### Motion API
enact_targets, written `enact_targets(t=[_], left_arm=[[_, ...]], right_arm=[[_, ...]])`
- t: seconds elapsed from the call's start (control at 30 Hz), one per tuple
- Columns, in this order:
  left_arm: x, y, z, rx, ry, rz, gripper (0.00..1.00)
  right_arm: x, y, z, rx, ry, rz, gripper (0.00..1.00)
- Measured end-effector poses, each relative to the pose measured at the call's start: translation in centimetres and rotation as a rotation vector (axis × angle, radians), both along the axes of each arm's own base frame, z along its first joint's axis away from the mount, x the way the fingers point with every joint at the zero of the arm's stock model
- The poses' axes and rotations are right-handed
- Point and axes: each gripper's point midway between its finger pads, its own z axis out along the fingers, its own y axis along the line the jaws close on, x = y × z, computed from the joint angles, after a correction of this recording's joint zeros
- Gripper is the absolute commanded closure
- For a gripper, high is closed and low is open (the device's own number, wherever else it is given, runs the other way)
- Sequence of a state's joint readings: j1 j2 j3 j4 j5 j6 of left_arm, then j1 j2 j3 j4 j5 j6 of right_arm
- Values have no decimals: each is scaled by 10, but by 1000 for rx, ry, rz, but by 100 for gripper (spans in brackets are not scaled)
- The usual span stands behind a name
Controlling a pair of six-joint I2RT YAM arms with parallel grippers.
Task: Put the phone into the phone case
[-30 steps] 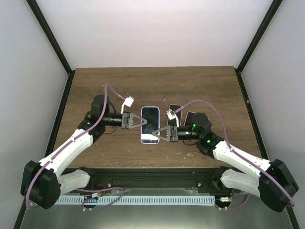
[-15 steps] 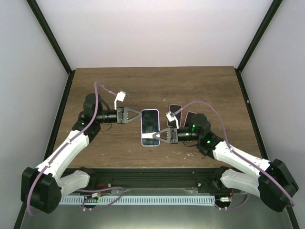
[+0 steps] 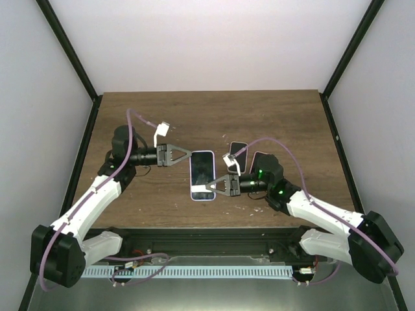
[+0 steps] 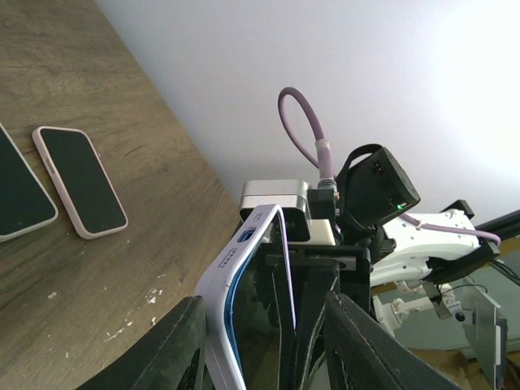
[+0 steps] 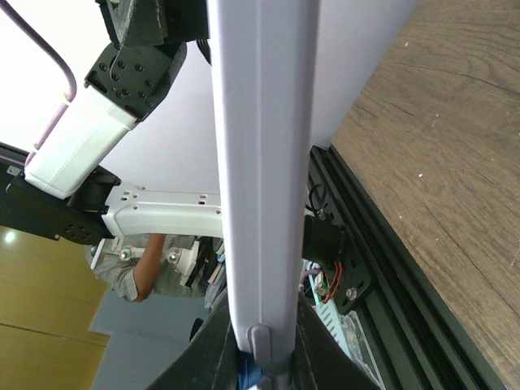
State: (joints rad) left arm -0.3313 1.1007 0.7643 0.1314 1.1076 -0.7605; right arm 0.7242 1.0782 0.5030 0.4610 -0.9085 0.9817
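Observation:
I should use my right gripper to set the cased phone down on the wooden table [image 3: 200, 161], in between my left gripper and the dark phone.
The phone, dark-screened with a blue rim, sits inside a pale lavender phone case [image 3: 202, 173] and is held above the table. My right gripper [image 3: 213, 188] is shut on its near end. In the right wrist view the case's edge [image 5: 260, 162] runs up from between the fingers [image 5: 213, 341]. My left gripper [image 3: 187, 154] is open at the case's far left corner. In the left wrist view the cased phone [image 4: 244, 309] stands between the spread fingers [image 4: 183, 341], close to the left one.
Two more phones lie face up on the wooden table [image 3: 279, 116] to the right, a dark one [image 3: 237, 154] and one in a pink case [image 3: 259, 162]. They also show in the left wrist view [image 4: 80, 180]. The black frame rail runs along the near edge.
My left gripper has drawn back to the left, off the phone's screen, to its far left corner. My right gripper has carried the cased phone slightly left.

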Motion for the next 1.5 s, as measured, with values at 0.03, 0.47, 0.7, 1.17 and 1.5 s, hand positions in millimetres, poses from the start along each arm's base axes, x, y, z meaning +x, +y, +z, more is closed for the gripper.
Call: enact_targets(t=[0.03, 0.47, 0.7, 1.17, 1.5], left_arm=[[0, 0, -1, 3, -2, 0, 55], [1, -2, -23, 55, 17, -13, 45], [-1, -2, -31, 82, 37, -23, 58], [-2, -1, -30, 83, 32, -28, 89], [11, 6, -42, 191, 20, 74, 28]], right_arm=[[0, 0, -1, -1, 3, 0, 99], [-3, 5, -8, -21, 42, 12, 99], [-8, 7, -7, -17, 39, 36, 99], [-7, 9, -12, -22, 47, 45, 99], [3, 11, -24, -58, 66, -9, 99]])
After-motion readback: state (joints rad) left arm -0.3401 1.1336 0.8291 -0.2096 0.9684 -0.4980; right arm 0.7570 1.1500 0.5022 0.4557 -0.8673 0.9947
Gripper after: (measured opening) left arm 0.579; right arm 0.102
